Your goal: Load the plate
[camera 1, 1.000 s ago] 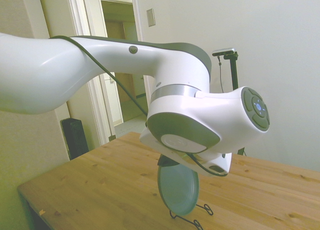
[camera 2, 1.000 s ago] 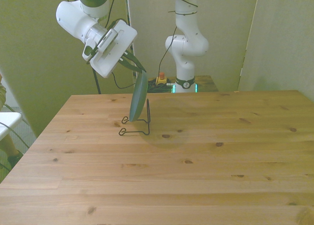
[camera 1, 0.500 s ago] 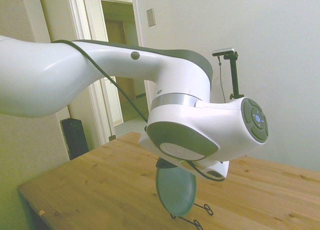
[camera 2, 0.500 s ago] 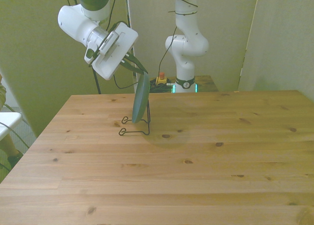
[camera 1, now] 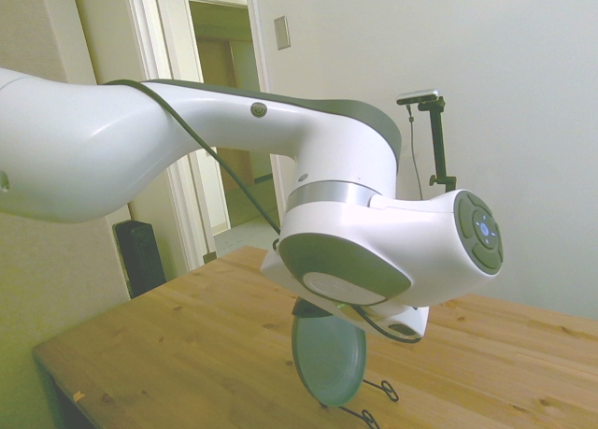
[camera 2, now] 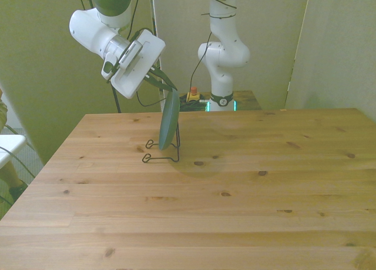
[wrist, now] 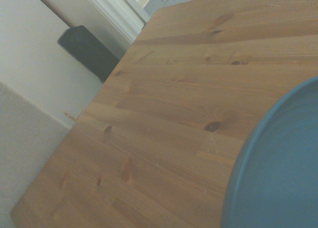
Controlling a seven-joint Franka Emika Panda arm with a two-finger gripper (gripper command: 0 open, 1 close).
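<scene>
Next, my gripper lets go of the plate with its lower rim in the front loops of the black wire stand [camera 2: 155, 157].
The plate [camera 2: 168, 124] is a dull teal-green disc held nearly upright, edge-on in the front view, near the table's far left corner there. My gripper [camera 2: 169, 87] is shut on its top rim, with the white hand slanting up toward the front view's left. The plate's lower edge is held just above its seat in the thin black wire stand [camera 2: 160, 155] on the wooden table [camera 2: 235, 211]. In the side view the plate [camera 1: 327, 359] hangs below the wrist housing, which hides the fingers, and the stand's [camera 1: 371, 408] loops show beneath it. The wrist view holds the plate's curved rim [wrist: 278, 163] over the tabletop.
The white arm's base stands behind the table's far edge. A black speaker [camera 1: 140, 256] and an open doorway lie beyond the table's end in the side view. A white object [camera 2: 7, 147] shows at the front view's left edge.
The hand and plate have shifted slightly toward the front view's right and down, bringing the plate closer to upright in the wire stand.
</scene>
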